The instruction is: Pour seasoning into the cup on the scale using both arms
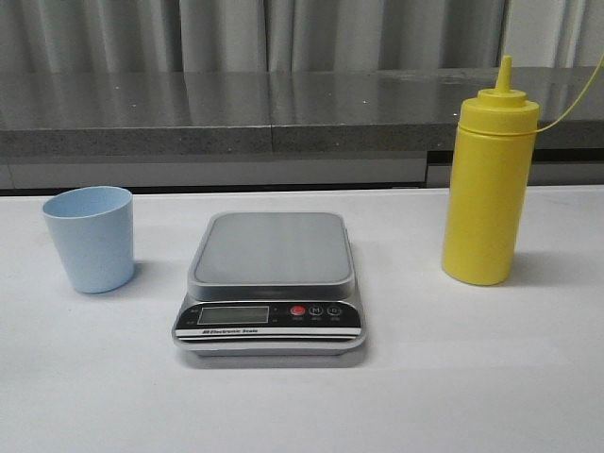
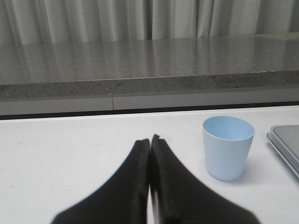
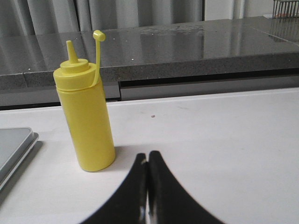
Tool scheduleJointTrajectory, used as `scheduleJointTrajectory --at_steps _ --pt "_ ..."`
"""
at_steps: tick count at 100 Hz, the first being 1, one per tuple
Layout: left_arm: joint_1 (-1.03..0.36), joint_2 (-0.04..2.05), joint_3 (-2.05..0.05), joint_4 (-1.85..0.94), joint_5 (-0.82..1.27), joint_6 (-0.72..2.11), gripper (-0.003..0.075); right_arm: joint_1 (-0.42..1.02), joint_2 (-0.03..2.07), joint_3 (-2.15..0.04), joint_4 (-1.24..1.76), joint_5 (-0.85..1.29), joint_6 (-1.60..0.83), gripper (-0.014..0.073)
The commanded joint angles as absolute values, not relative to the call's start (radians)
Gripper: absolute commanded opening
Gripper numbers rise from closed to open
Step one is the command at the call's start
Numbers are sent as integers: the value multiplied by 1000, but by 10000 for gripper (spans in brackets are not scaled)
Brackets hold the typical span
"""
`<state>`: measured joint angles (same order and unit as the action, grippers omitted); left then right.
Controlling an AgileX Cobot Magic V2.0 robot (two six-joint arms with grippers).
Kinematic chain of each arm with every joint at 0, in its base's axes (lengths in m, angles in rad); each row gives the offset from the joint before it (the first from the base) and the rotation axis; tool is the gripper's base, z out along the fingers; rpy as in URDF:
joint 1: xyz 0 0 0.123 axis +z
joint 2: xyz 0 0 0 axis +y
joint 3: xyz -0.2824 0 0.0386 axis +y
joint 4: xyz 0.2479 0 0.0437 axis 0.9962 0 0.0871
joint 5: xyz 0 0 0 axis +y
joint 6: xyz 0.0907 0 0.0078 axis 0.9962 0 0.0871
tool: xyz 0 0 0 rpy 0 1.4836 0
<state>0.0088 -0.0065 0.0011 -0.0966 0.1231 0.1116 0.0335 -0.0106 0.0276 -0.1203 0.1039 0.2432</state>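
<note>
Next, my left gripper moves to the pale blue cup and grips the cup's rim (image 1: 45,210) (image 2: 204,127), on the side away from the silver scale.
The yellow seasoning bottle (image 1: 489,184) stands upright on the white table at the right, its nozzle uncapped and the cap hanging on a strap. The pale blue cup (image 1: 91,238) stands upright at the left, empty. The silver scale (image 1: 271,283) sits between them with nothing on its platform. Neither gripper shows in the front view. My left gripper (image 2: 150,139) is shut and empty, short of the cup (image 2: 227,146) and off to one side of it. My right gripper (image 3: 148,155) is shut and empty, well above the table and off to one side of the bottle (image 3: 86,117) without touching it.
A grey stone counter (image 1: 283,118) runs along the back of the table, with curtains behind it. The scale's edge shows in the left wrist view (image 2: 286,144) and in the right wrist view (image 3: 14,149).
</note>
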Motion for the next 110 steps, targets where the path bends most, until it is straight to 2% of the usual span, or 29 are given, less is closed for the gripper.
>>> scheduleJointTrajectory --at_steps 1,37,62,74,91,110 --pt "9 -35 41 -98 45 114 -20 27 -31 10 -132 33 233 -69" --pt "9 -35 41 -91 45 114 -20 27 -31 10 -132 33 233 -69" --pt "10 -35 30 -105 -99 114 -21 27 -31 10 -132 33 233 -69" --pt "10 -11 -22 -133 -62 114 -21 27 -31 10 -132 33 233 -69" --pt "10 134 -175 -142 83 113 -21 27 -31 10 -132 33 233 -69" --pt "10 398 -379 -212 199 113 -20 27 -31 10 -132 33 233 -69"
